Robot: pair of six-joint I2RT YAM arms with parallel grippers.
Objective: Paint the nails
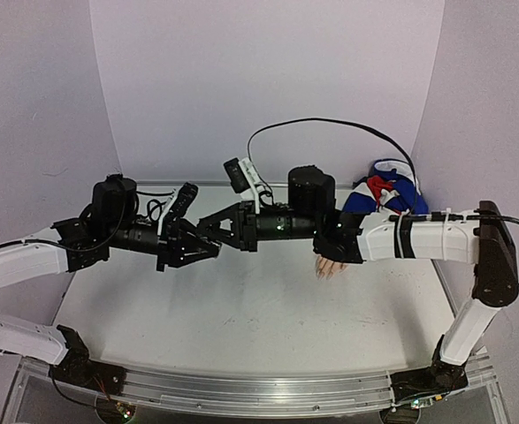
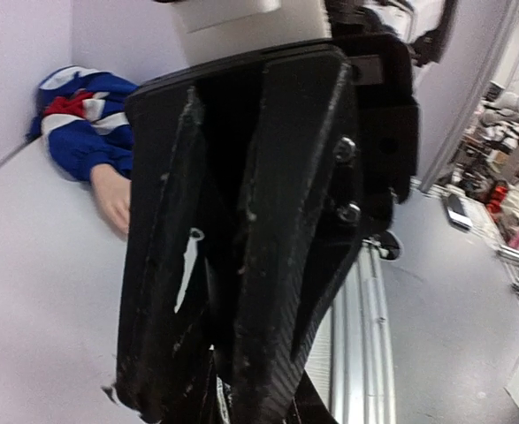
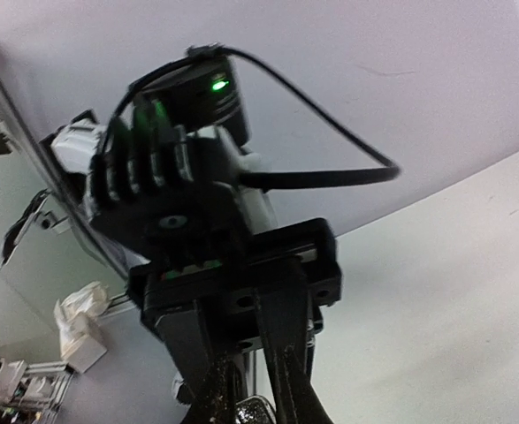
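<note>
Next, I let go of the glittery bottle with my right gripper on the bare white table [image 1: 207,309] between the fingers of both grippers and the aluminium rail.
The pale mannequin hand [image 1: 330,268] lies on the white table at the right, its blue, white and red sleeve [image 1: 385,190] behind it. In the left wrist view, hand [image 2: 109,196] and sleeve [image 2: 87,124] lie far left. The nails are too small to make out. Both arms meet tip to tip over the table's middle-left. My right gripper [image 3: 259,408] is shut on a small dark glittery bottle [image 3: 266,417]. My right gripper [image 1: 204,231] [image 2: 202,389] has its fingers drawn together at that bottle's top end; the contact itself is hidden.
An aluminium rail [image 1: 259,389] [image 2: 365,327] runs along the table's near edge. White walls close off the back and both sides. A black cable [image 1: 330,124] loops above the right arm. Lab clutter [image 2: 507,194] stands beyond the table.
</note>
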